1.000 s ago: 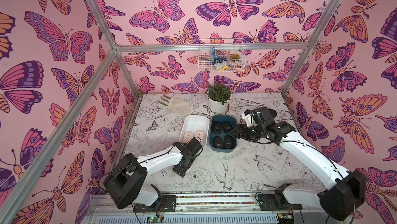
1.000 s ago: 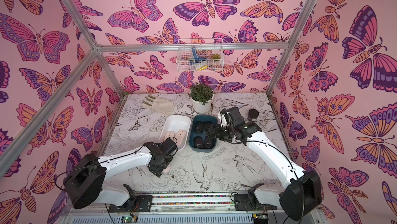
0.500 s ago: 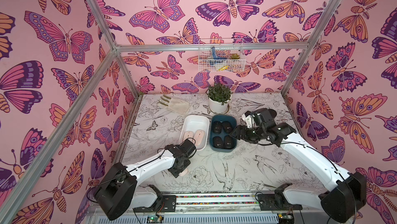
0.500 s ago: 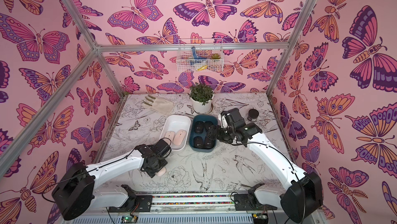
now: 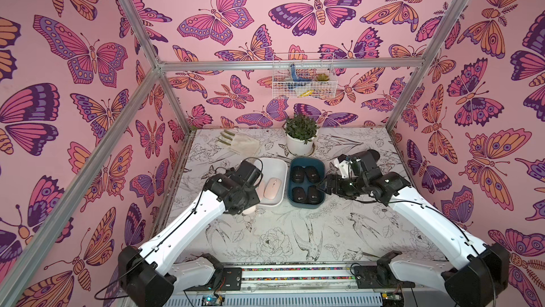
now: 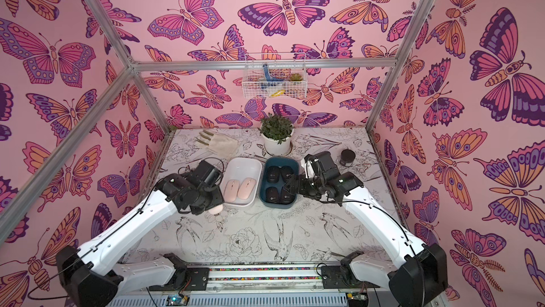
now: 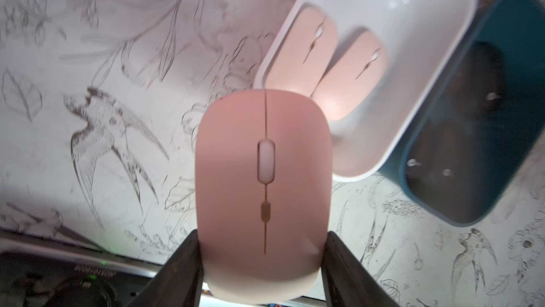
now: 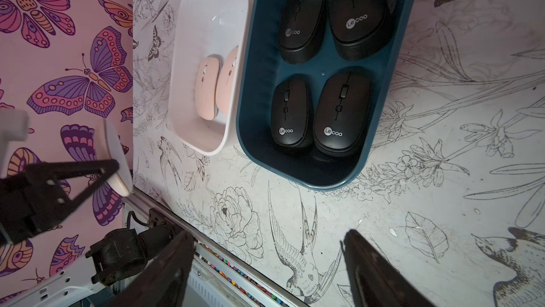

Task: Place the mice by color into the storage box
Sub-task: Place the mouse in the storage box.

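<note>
Next, I let go of the pale-pink mouse with my left gripper in the white box [image 5: 267,175] [image 7: 362,5], behind the two pink mice lying there.
My left gripper [image 7: 262,242] is shut on a pale-pink mouse [image 7: 264,173], one finger [image 7: 185,264] on each side of its rear, held above the table just in front of the white box [image 5: 272,162]. In both top views only the tip of the held mouse [image 6: 216,209] shows under the wrist. Two more pink mice [image 6: 239,189] lie side by side in the white box. Several black mice [image 8: 342,111] fill the dark blue box [image 5: 306,160]. My right gripper [image 8: 269,236] is open and empty, hanging at the blue box's right edge [image 5: 322,186].
A potted plant [image 5: 300,137] stands behind the boxes and a pale glove [image 5: 240,145] lies at the back left. A black round jar [image 6: 347,157] sits behind the right arm. A wire basket [image 5: 302,77] hangs on the back wall. The arm rail [image 5: 295,273] runs along the front.
The left gripper has closed on the pink mouse at the table and lifted it toward the white box. The right gripper has opened slightly and drawn back a little from the blue box.
</note>
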### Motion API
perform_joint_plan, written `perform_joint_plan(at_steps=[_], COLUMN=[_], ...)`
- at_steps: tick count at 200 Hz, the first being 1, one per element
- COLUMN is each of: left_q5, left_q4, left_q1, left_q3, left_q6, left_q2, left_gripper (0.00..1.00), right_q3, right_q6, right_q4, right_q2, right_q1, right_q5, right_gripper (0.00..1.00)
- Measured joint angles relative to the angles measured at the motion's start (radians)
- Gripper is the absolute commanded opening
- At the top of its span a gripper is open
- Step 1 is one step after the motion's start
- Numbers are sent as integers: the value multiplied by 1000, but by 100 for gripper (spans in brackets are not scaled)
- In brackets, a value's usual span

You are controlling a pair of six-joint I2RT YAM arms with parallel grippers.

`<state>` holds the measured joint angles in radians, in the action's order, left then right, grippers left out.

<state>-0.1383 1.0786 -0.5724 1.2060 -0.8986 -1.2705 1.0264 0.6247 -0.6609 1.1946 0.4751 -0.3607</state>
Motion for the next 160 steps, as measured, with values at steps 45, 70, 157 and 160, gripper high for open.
perform_joint_plan(at_steps=[45,70,157,160], left_q5=[20,38,44,45], left_q4=[-43,-78,-153,-153], left_q1=[44,60,101,101], left_q3=[282,360,620,623], left_q6=[367,485,682,684], left_q2=[-352,-500,-860,-867], left_gripper=[57,57,56,56], right_q3=[-29,-32,-36,-37], right_q6=[-7,-27,-66,-68], right_q4=[1,0,-12,-13], right_q2=[0,2,3,3], right_q1=[5,5,5,5], right_q5=[0,0,4,5], right_gripper=[86,88,89,89])
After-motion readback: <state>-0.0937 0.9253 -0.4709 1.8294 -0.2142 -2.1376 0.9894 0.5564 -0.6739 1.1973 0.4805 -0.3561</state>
